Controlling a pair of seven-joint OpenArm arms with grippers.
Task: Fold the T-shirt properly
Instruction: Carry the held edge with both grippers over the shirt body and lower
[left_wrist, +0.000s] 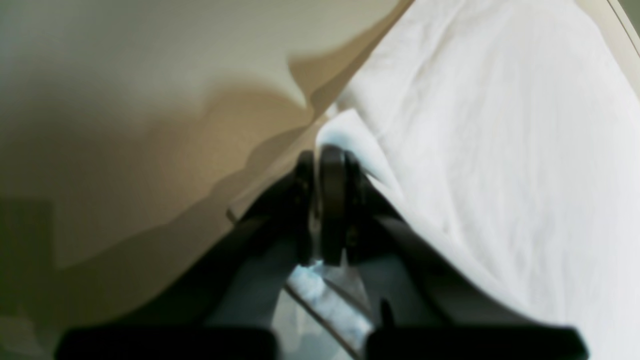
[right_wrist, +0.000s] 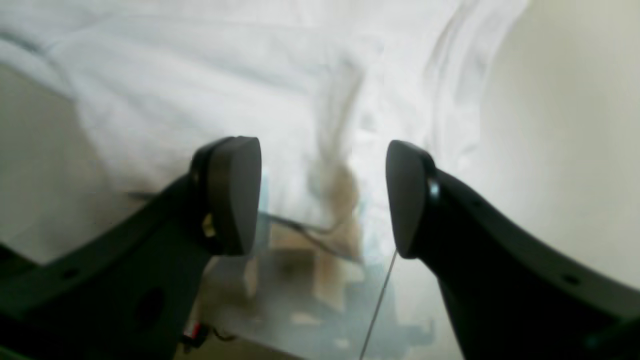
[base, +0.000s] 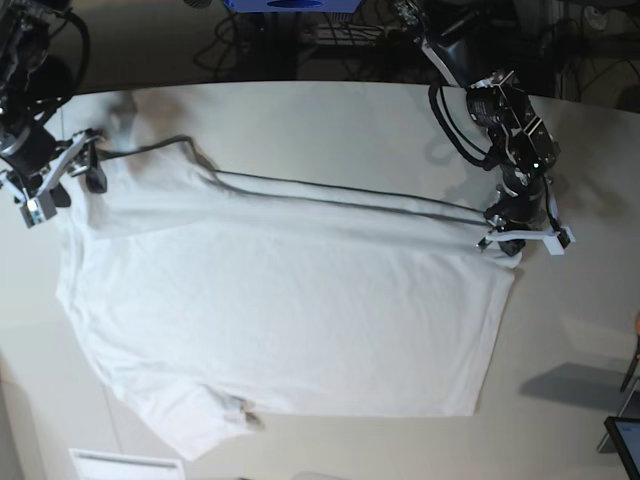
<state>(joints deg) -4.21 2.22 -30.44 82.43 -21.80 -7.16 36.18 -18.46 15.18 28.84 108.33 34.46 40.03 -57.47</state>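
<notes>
The T-shirt's near fold bulges beside my open right gripper. My right gripper should pinch the T-shirt's loose corner (right_wrist: 327, 210) next and carry it toward the T-shirt's far side.
The white T-shirt (base: 290, 300) lies spread over the beige table, with a long fold line across the part near my bases. My left gripper (base: 507, 238) is at the shirt's right edge in the base view. In the left wrist view it (left_wrist: 320, 159) is shut, with the shirt's edge (left_wrist: 345, 132) pinched between the fingers. My right gripper (base: 82, 166) is at the shirt's near corner, on the left in the base view, near a sleeve. In the right wrist view it (right_wrist: 322, 200) is open, its fingers (right_wrist: 235, 195) spread just over the shirt's cloth (right_wrist: 200, 85), holding nothing.
The table's (base: 330, 115) near edge runs along the top of the base view, with cables and a blue object (base: 290, 5) behind it. A white label (base: 110, 465) lies at the far edge, on the left in the base view. A dark screen corner (base: 625, 445) shows at the bottom right.
</notes>
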